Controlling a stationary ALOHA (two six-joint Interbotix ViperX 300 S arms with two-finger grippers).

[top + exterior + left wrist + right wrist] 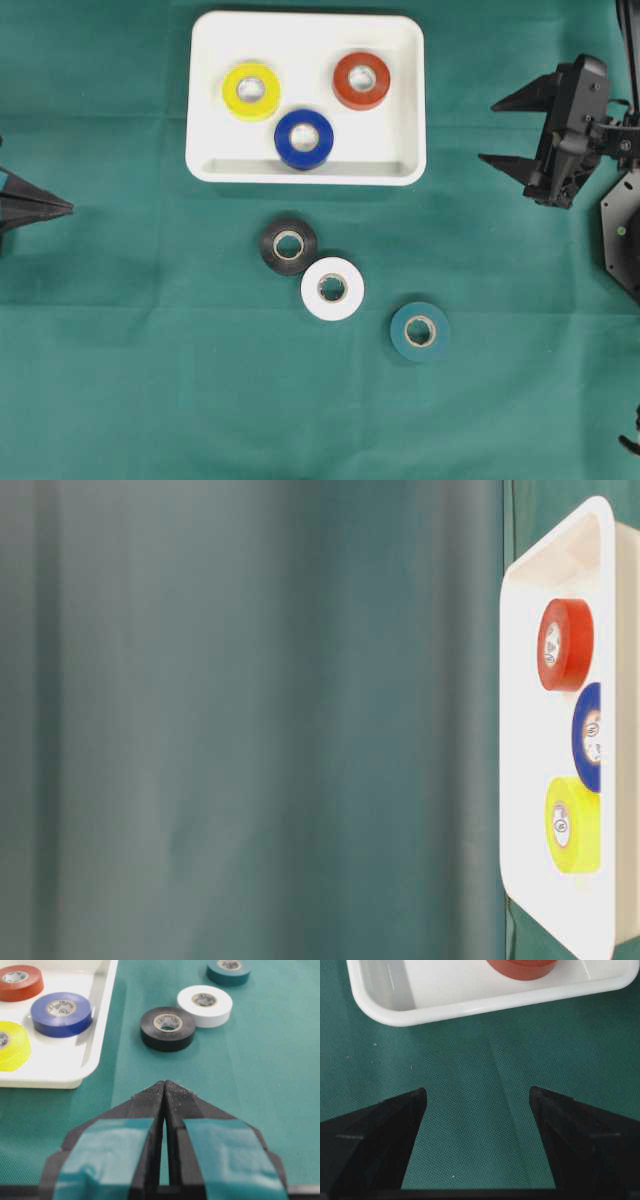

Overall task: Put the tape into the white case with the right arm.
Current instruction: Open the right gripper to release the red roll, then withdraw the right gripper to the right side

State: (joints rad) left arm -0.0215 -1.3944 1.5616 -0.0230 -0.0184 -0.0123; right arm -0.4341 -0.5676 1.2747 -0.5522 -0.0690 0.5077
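Observation:
My right gripper will close on the teal tape's back side (418,310), the one facing the white case, with one finger inside the tape's hole.
The white case (300,40) lies at the back middle and holds a yellow roll (251,91), a red roll (361,80) and a blue roll (303,138). On the green cloth in front of it lie a black tape (288,245), a white tape (332,288) and a teal tape (419,331). My right gripper (489,132) is open and empty, right of the case, apart from every roll. In its wrist view (477,1091) only cloth lies between the fingers, with the case (445,995) ahead. My left gripper (68,208) is shut and empty at the left edge.
The left wrist view shows the shut tips (164,1084) with the black tape (167,1028), white tape (204,1005) and teal tape (228,971) ahead, and the case (95,1040) at the left. The table-level view shows the case (525,730) and a green backdrop.

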